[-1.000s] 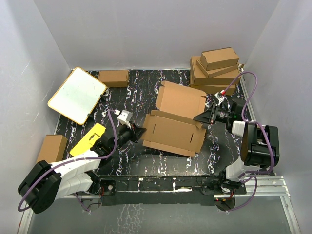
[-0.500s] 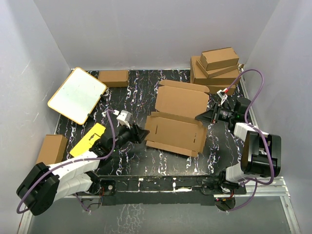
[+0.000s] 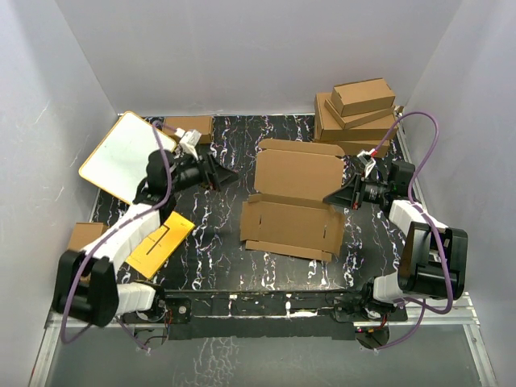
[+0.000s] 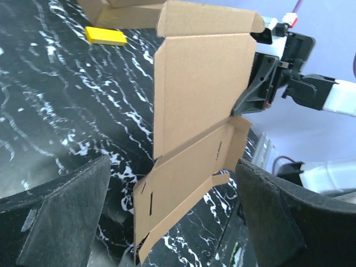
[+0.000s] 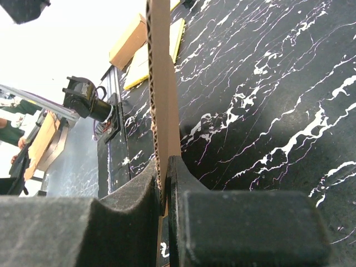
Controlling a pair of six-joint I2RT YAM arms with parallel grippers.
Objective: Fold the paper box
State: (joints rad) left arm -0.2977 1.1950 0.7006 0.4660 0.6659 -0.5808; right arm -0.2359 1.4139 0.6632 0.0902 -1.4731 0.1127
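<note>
My left gripper will close on the paper box, midway along the back panel's free side edge (image 3: 257, 172) (image 4: 155, 105), across from where my right gripper is.
The paper box (image 3: 292, 201) is an unfolded brown cardboard sheet in the middle of the table. Its front panel slants steeply down toward the table and its back panel (image 4: 200, 89) is tilted up, with a flap bent over along the top. My right gripper (image 3: 334, 197) is shut on the sheet's right edge, and the corrugated edge (image 5: 163, 100) shows clamped between its fingers (image 5: 133, 200). My left gripper (image 3: 228, 175) hovers open to the left of the box, apart from it. Seen from the left wrist, its fingers (image 4: 55, 217) stand wide with nothing between them.
A white board with an orange rim (image 3: 127, 157) leans at the back left, just behind my left arm. A yellow card (image 3: 161, 242) lies at the front left. Folded boxes are stacked at the back right (image 3: 355, 113). One brown box sits at the back (image 3: 189, 127), another at the left (image 3: 83, 239).
My left gripper opened, let go of the box's left edge and swung back-left toward the white board. The back panel now stands steeper. The yellow card shifted a little.
</note>
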